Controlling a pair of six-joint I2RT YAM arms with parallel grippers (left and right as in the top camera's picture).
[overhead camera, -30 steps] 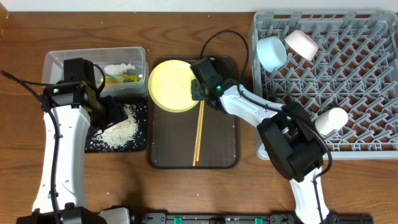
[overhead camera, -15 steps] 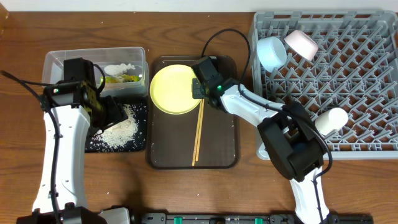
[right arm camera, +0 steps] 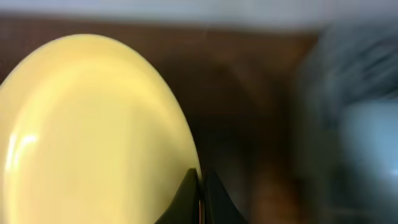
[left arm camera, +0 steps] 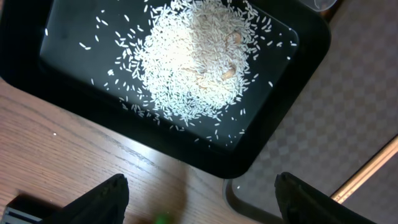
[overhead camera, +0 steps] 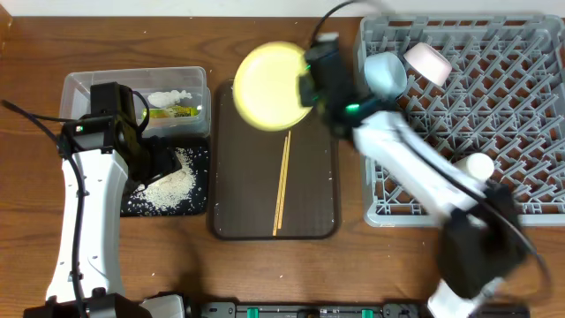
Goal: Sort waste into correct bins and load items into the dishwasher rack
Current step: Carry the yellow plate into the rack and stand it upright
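I need to release the pale yellow plate from my right gripper in the grey rack (overhead camera: pixel 425 109), between white bowl and cup.
My right gripper (overhead camera: pixel 306 86) is shut on the rim of the pale yellow plate (overhead camera: pixel 269 86) and holds it lifted above the far end of the brown tray; the plate fills the left of the right wrist view (right arm camera: pixel 87 130), pinched at the jaws (right arm camera: pixel 200 186). The chopsticks (overhead camera: pixel 282 181) lie on the brown tray. The grey rack (overhead camera: pixel 494 124) holds the light blue bowl (overhead camera: pixel 385 74), the white bowl (overhead camera: pixel 427 62) and the cup (overhead camera: pixel 471 168). My left gripper (left arm camera: pixel 199 196) is open over the table beside the black tray (left arm camera: pixel 273 118), which holds rice grains (left arm camera: pixel 196 59). The clear tub (overhead camera: pixel 106 88) holds the tissue (overhead camera: pixel 169 95) and the wrapper (overhead camera: pixel 172 111).
The dark brown serving tray (overhead camera: pixel 309 203) sits in the middle between the bins and the rack. Its corner shows at the lower right of the left wrist view (left arm camera: pixel 329 143). Bare wooden table runs along the front.
My right gripper has lifted the yellow plate off the brown tray and swung it up and toward the far right. The left arm has not moved.
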